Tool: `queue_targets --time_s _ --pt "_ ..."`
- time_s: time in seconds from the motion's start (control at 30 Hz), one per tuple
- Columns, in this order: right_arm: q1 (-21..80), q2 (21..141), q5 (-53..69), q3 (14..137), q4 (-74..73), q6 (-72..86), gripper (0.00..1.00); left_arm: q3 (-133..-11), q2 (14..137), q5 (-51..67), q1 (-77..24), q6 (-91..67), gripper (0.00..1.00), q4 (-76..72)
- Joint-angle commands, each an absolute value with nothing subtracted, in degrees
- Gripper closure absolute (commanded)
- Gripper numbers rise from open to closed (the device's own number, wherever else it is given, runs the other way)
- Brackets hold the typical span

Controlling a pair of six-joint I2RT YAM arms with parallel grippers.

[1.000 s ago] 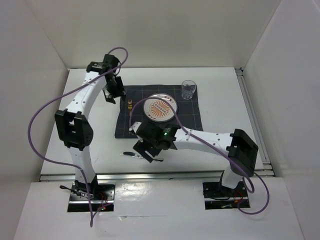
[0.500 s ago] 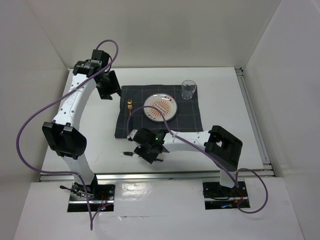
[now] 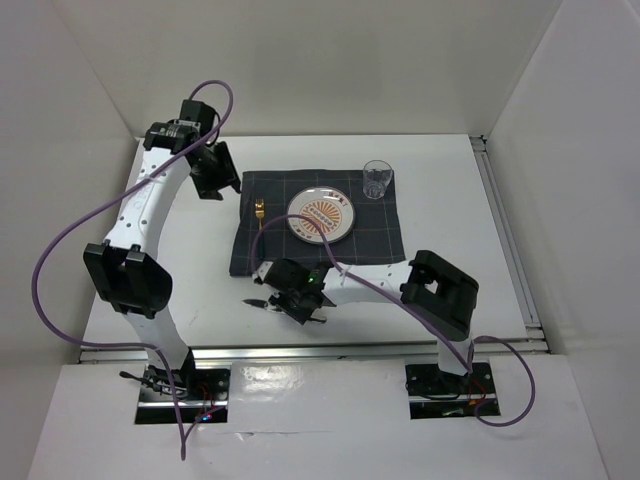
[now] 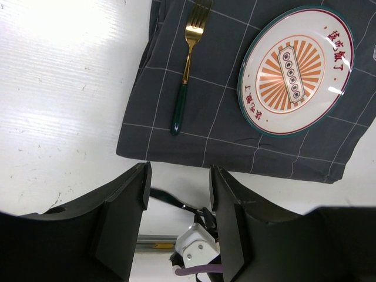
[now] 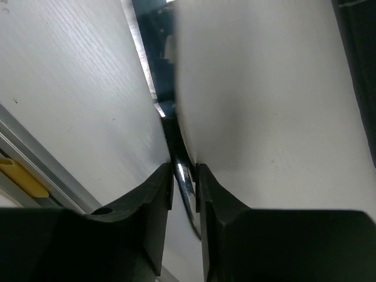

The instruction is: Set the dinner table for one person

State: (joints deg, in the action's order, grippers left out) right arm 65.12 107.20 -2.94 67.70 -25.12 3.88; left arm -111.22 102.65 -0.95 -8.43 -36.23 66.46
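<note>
Next, I release the knife from my right gripper on the cloth (image 3: 377, 229) beside the plate, in front of the glass.
On the white dinner table (image 3: 450, 200) lies a dark grey grid cloth (image 3: 385, 240) holding a sunburst-patterned plate (image 3: 322, 216), a gold fork with a green handle (image 3: 258, 212) to its left and a clear glass (image 3: 377, 179) at the back right corner. An all-silver metal knife (image 3: 255, 302) lies on the bare table in front of the cloth. My right gripper (image 5: 184, 176) is low over it, fingers pressed on both sides of the glossy handle (image 5: 170, 132). My left gripper (image 4: 178, 188) hangs open and empty above the cloth's left edge.
A metal rail (image 3: 300, 350) runs along the table's near edge, close in front of the right gripper. White enclosure walls stand on the left, back and right. The right arm's forearm stretches across the cloth's front edge.
The right gripper dropped toward the table and its jaws closed onto the knife handle. The left arm swung back to the left and rose a little.
</note>
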Motion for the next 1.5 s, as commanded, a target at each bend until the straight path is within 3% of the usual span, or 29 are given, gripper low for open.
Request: queue_targets --time_s 0.0,0.3,0.9,1.27,1.47 --pt "65.5 111.0 -3.0 66.5 -23.1 3.3 0.72 -110.4 100.1 -0.3 -7.6 -35.8 0.39 66.4" --pt "67.1 106.4 -5.5 67.9 -24.9 1.0 0.99 -109.2 99.6 0.8 -6.4 -35.8 0.39 65.3" --pt "65.0 94.0 -9.0 69.7 -33.0 5.9 1.00 -112.1 101.2 1.8 -4.2 -35.2 0.39 64.7" --pt "46.7 84.3 -4.7 67.5 -36.4 13.8 1.00 -112.1 101.8 2.9 -3.7 -34.7 0.39 64.2" --pt "35.2 85.3 -0.8 69.6 -39.4 14.3 1.00 -112.1 102.3 3.4 -3.7 -34.7 0.39 64.2"
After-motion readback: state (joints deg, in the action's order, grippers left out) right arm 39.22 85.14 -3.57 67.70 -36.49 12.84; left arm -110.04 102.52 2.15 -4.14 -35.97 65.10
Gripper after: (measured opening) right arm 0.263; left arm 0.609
